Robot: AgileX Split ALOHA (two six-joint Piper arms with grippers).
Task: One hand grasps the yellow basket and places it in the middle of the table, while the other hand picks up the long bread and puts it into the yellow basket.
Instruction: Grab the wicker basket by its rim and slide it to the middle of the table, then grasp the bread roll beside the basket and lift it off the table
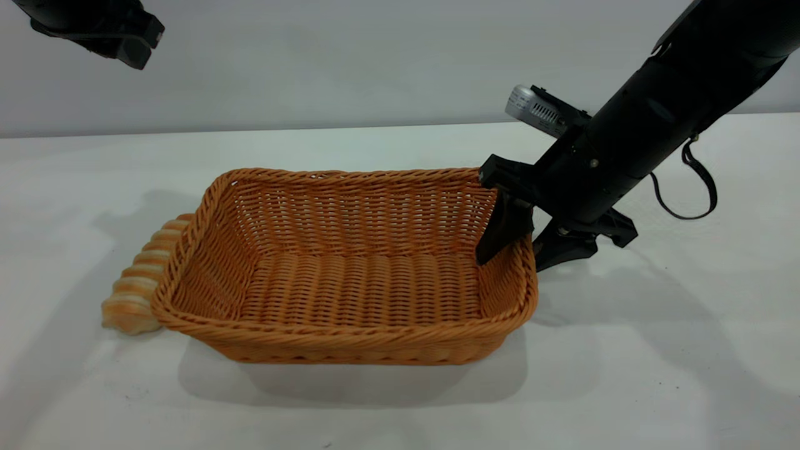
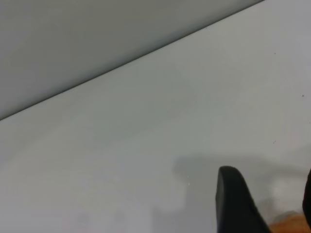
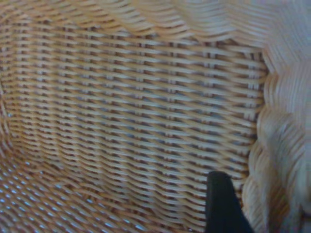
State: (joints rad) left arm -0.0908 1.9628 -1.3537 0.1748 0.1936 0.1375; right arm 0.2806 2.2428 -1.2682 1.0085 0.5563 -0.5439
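Note:
I need to close my left gripper on the far half of the long bread (image 1: 161,243), toward the grey wall, by the orange-brown basket.
The orange-brown basket (image 1: 350,275) stands on the white table (image 1: 656,350), near its middle. My right gripper (image 1: 514,257) straddles the basket's right wall, one finger inside and one outside, open around the rim. The right wrist view shows the inner finger (image 3: 219,204) against the woven wall (image 3: 136,111). The long bread (image 1: 139,281) lies on the table against the outside of the basket's left wall. My left gripper (image 1: 134,44) hangs high at the far left, open and empty. In the left wrist view its fingers (image 2: 235,204) are spread above the table, with an orange scrap (image 2: 287,224) between them.
The table's far edge (image 1: 312,128) meets a plain grey wall. The right arm (image 1: 662,106) slants down from the upper right, with a black cable loop (image 1: 700,187) hanging beside it. Bare tabletop lies in front of and to the right of the basket.

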